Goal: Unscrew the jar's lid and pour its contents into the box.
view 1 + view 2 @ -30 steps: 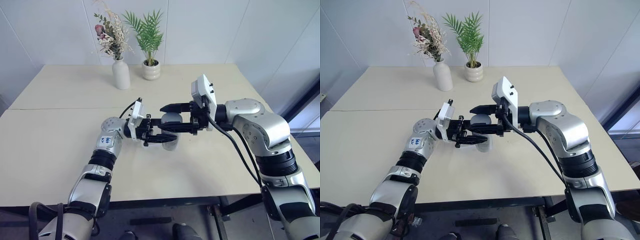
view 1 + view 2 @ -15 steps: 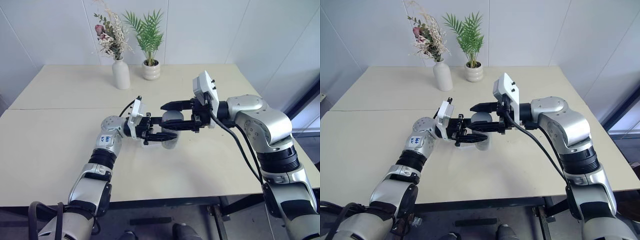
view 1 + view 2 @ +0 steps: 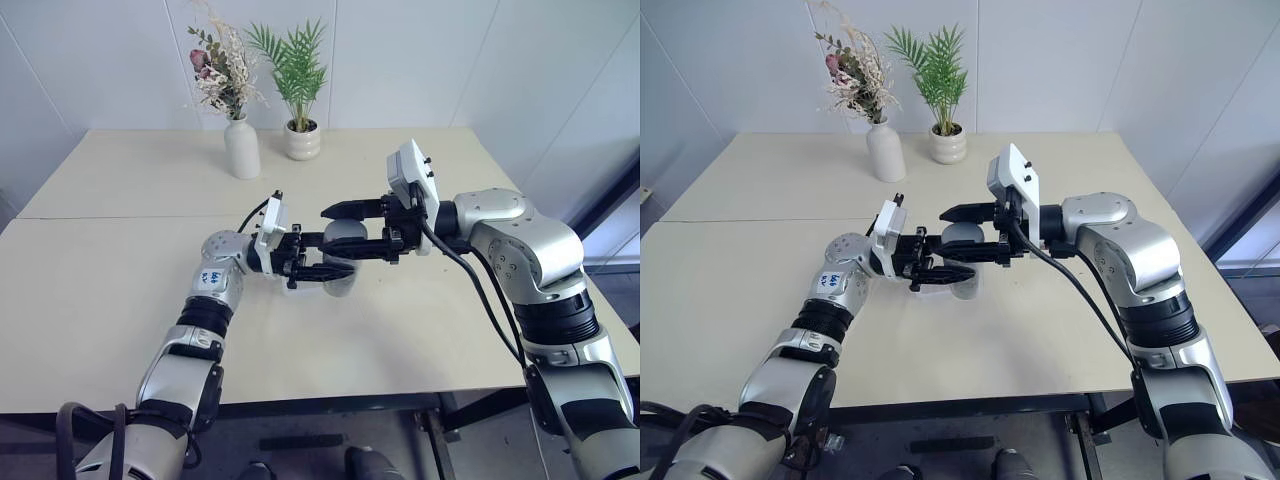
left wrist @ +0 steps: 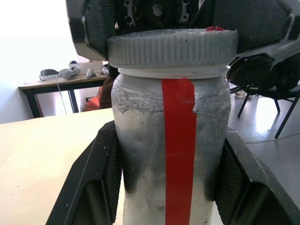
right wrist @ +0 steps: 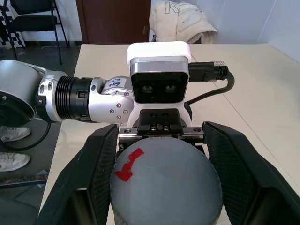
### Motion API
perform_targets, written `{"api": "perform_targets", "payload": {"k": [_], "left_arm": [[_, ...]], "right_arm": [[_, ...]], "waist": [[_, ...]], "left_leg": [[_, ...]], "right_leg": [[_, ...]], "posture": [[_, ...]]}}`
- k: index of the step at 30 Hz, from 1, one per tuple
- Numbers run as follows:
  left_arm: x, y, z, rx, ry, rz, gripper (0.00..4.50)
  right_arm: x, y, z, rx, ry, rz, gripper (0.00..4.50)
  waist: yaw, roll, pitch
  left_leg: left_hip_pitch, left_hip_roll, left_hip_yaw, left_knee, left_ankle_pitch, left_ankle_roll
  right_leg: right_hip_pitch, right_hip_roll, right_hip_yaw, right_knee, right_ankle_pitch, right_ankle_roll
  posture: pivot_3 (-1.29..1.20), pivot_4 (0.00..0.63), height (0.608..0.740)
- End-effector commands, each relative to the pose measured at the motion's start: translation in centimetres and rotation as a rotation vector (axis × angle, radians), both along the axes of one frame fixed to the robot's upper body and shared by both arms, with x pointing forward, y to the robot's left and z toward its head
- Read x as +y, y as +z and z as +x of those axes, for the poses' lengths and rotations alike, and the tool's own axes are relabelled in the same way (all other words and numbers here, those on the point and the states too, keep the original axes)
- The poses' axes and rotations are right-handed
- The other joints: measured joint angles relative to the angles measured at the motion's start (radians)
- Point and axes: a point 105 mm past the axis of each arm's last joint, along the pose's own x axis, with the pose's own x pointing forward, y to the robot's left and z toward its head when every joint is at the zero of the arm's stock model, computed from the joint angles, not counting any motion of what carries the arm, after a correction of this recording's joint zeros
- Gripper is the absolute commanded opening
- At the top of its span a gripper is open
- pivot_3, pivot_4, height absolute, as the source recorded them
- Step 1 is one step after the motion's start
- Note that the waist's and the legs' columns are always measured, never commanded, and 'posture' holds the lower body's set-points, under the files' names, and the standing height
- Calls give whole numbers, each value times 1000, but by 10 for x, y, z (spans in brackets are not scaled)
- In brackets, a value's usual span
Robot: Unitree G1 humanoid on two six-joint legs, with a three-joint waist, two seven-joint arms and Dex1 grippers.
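The grey lid, which now sits on top of the jar, will be set down by my right gripper on the bare table, on that gripper's own side of the clear box (image 3: 422, 299).
The jar (image 4: 140, 154) is silvery with a red stripe down its side, and it hangs upright above the middle of the table. My left gripper (image 3: 335, 256) is shut on its body from the left. The grey ribbed lid (image 4: 171, 47) sits on top of the jar, and a red mark shows on the lid (image 5: 164, 178) in the right wrist view. My right gripper (image 3: 340, 232) is shut on the lid from the right, one finger on each side. Below the jar lies the clear box (image 3: 345, 287), partly hidden by the fingers. The contents are hidden behind the jar's cloudy wall.
A white vase (image 3: 241, 147) of dried flowers and a white pot (image 3: 301, 140) with a green plant stand at the table's far edge. The beige table (image 3: 120, 300) has bare surface on both sides of the arms.
The right forearm has shifted very slightly. Both grips and the jar stay where they were.
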Motion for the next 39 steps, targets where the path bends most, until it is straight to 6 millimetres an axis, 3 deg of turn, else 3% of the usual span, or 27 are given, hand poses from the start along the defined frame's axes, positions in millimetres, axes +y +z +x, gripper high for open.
{"api": "perform_targets", "payload": {"k": [1,15,20,25,27,34,39], "left_arm": [[-3,-27,-10,41,-96,121,2135],[-11,-17,-8,31,-108,87,2135],[-8,6,-5,-19,-80,31,2135],[5,32,3,-60,14,-28,2135],[17,40,7,-72,74,-41,2135],[50,47,14,-62,237,-57,2135],[75,50,22,-21,385,-107,2135]], "right_arm": [[-13,63,-14,-222,-12,160,2562],[-13,63,-19,-207,30,176,2562],[-25,63,-11,-224,-58,179,2562],[-56,59,2,-235,-253,181,2562],[-79,51,8,-228,-375,177,2562],[-122,21,8,-160,-632,166,2562],[-129,-42,13,-44,-770,145,2562]], "waist": [[0,0,0],[0,3,2],[1,3,2],[1,3,2],[3,3,2],[0,3,2],[0,3,2]], "left_leg": [[0,0,0,0,0,0],[0,0,0,0,0,0],[0,0,0,0,0,0],[0,0,0,0,0,0],[0,0,0,0,0,0],[0,0,0,-1,0,0],[1,0,0,0,0,0]], "right_leg": [[0,0,0,0,0,0],[0,0,0,0,0,0],[0,0,0,0,0,0],[0,0,0,0,0,0],[0,0,0,-1,0,0],[0,0,1,0,0,0],[1,0,1,0,0,0]], "posture": [[0,150,740],[0,150,740],[0,150,740],[0,150,740],[0,150,740],[0,150,740],[0,150,740]]}}
